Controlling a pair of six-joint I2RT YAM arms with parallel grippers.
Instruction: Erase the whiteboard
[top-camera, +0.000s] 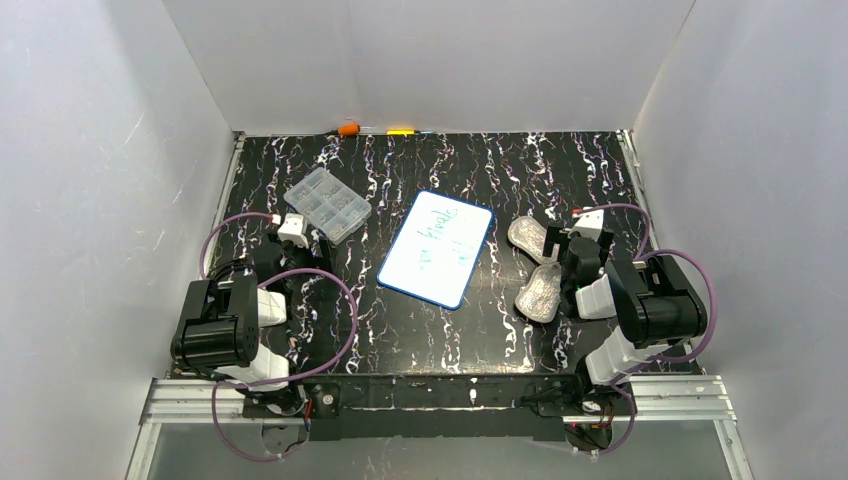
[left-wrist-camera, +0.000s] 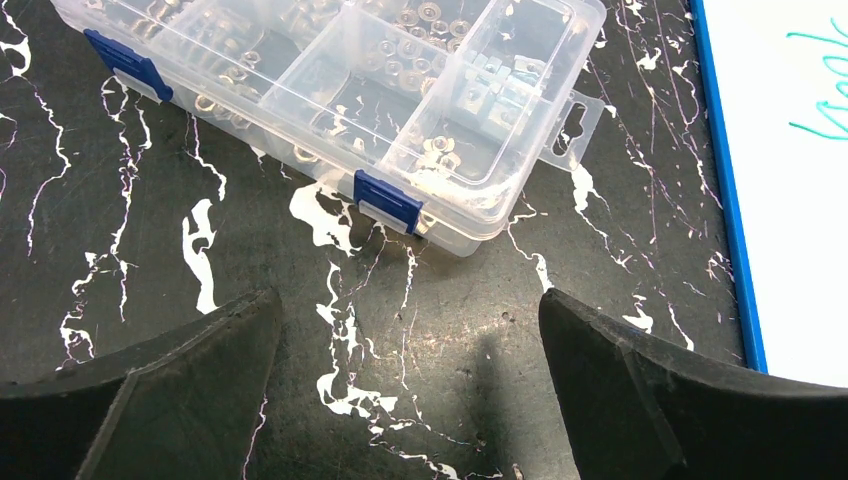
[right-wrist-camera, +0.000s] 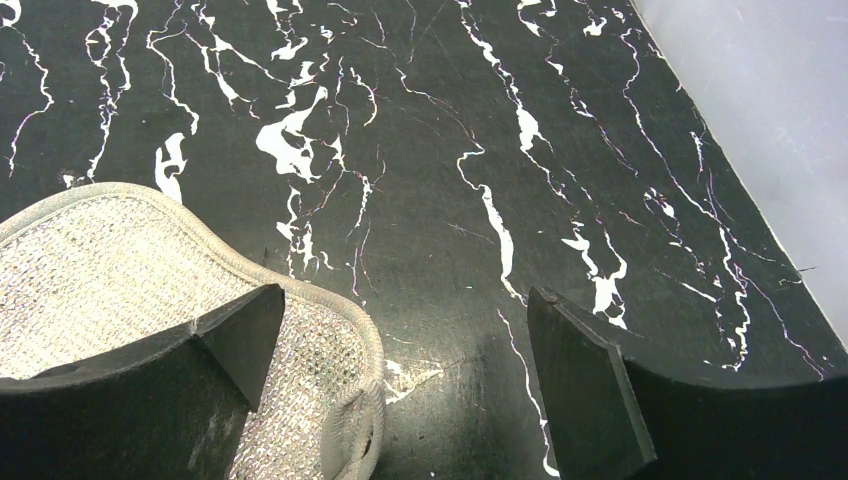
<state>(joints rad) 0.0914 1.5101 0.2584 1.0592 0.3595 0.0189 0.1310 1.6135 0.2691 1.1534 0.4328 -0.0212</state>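
Note:
The far grey pad will wipe the whiteboard, so next my right gripper should take hold of that pad by its whiteboard-side edge (top-camera: 511, 231).
The whiteboard (top-camera: 437, 247), white with a thin blue rim and green handwriting, lies flat and tilted in the middle of the table. Its left edge shows at the right of the left wrist view (left-wrist-camera: 790, 190). My left gripper (top-camera: 285, 232) is open and empty, low over bare table left of the board, just near of the clear box. My right gripper (top-camera: 572, 240) is open and empty, right of the board. Its left finger (right-wrist-camera: 180, 380) is over the edge of a grey oval pad (right-wrist-camera: 110, 270). A second grey pad (top-camera: 538, 293) lies nearer.
A clear plastic compartment box (top-camera: 327, 204) of small metal parts sits left of the board, also close in the left wrist view (left-wrist-camera: 330, 90). An orange object (top-camera: 348, 129) and a yellow one (top-camera: 401, 131) lie at the back wall. White walls enclose the table.

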